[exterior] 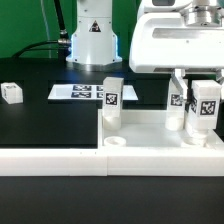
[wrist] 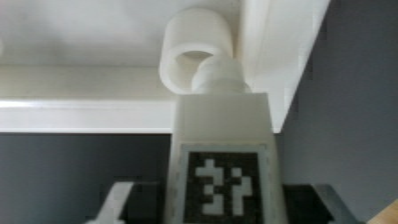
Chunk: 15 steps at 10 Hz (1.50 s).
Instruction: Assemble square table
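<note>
Next, my gripper releases the tagged leg, standing upright in the slab's near corner hole point(exterior: 193, 140) point(wrist: 194, 69) with the leg's narrow end down.
The square table's white slab point(exterior: 150, 127) lies flat against the front wall. One tagged leg point(exterior: 111, 97) stands on its corner at the slab's back left, and another leg point(exterior: 177, 99) stands at the back right. My gripper point(exterior: 203, 92) is shut on a third tagged leg point(exterior: 205, 108), held upright over the slab's near right corner. In the wrist view this leg point(wrist: 222, 150) sits between my fingers point(wrist: 125, 200), and its narrow end reaches a raised corner hole ring point(wrist: 192, 45) on the slab point(wrist: 71, 100). I cannot tell whether the end is inside the hole. A loose leg point(exterior: 11, 93) lies far left.
A long low white border wall point(exterior: 55, 160) runs along the table's front. The marker board point(exterior: 82, 92) lies flat behind the slab. The arm's base point(exterior: 92, 35) stands at the back. An open corner hole point(exterior: 116, 141) shows at the slab's near left.
</note>
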Motion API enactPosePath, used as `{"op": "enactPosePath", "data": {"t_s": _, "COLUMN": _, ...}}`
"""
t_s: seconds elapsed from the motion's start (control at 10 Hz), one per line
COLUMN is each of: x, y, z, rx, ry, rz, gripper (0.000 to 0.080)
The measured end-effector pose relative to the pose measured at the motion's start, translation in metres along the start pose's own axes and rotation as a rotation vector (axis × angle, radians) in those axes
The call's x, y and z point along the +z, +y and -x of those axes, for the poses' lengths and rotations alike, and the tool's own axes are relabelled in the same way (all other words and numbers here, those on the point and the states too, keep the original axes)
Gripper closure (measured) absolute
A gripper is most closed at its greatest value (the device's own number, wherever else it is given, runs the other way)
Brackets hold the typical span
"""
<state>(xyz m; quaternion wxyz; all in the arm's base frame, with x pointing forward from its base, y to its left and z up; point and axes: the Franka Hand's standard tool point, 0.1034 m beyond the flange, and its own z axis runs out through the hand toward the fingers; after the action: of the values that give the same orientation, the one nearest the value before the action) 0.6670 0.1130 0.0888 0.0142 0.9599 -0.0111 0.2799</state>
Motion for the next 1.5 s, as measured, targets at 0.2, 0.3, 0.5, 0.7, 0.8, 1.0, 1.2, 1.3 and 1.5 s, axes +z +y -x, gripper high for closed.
{"op": "enactPosePath", "data": {"t_s": 0.2, "x": 0.000, "y": 0.005, "z": 0.000, "rx": -0.012, "ry": 0.005, "rz": 0.004, "gripper": 0.0509}}
{"op": "enactPosePath", "data": {"t_s": 0.3, "x": 0.002, "y": 0.008, "z": 0.001, "rx": -0.014, "ry": 0.003, "rz": 0.007, "gripper": 0.0509}}
{"op": "enactPosePath", "data": {"t_s": 0.5, "x": 0.005, "y": 0.012, "z": 0.003, "rx": -0.015, "ry": 0.003, "rz": 0.013, "gripper": 0.0509}}
{"op": "enactPosePath", "data": {"t_s": 0.7, "x": 0.013, "y": 0.009, "z": 0.011, "rx": -0.021, "ry": -0.010, "rz": 0.015, "gripper": 0.0509}}
{"op": "enactPosePath", "data": {"t_s": 0.8, "x": 0.014, "y": 0.007, "z": 0.013, "rx": -0.022, "ry": -0.012, "rz": 0.016, "gripper": 0.0509}}
{"op": "enactPosePath", "data": {"t_s": 1.0, "x": 0.014, "y": 0.006, "z": 0.014, "rx": -0.010, "ry": -0.008, "rz": 0.017, "gripper": 0.0509}}
{"op": "enactPosePath", "data": {"t_s": 1.2, "x": 0.014, "y": 0.007, "z": 0.014, "rx": -0.012, "ry": -0.005, "rz": 0.018, "gripper": 0.0509}}
{"op": "enactPosePath", "data": {"t_s": 1.3, "x": 0.014, "y": 0.007, "z": 0.014, "rx": -0.012, "ry": -0.005, "rz": 0.018, "gripper": 0.0413}}
{"op": "enactPosePath", "data": {"t_s": 1.5, "x": 0.014, "y": 0.007, "z": 0.014, "rx": -0.012, "ry": -0.005, "rz": 0.018, "gripper": 0.0235}}
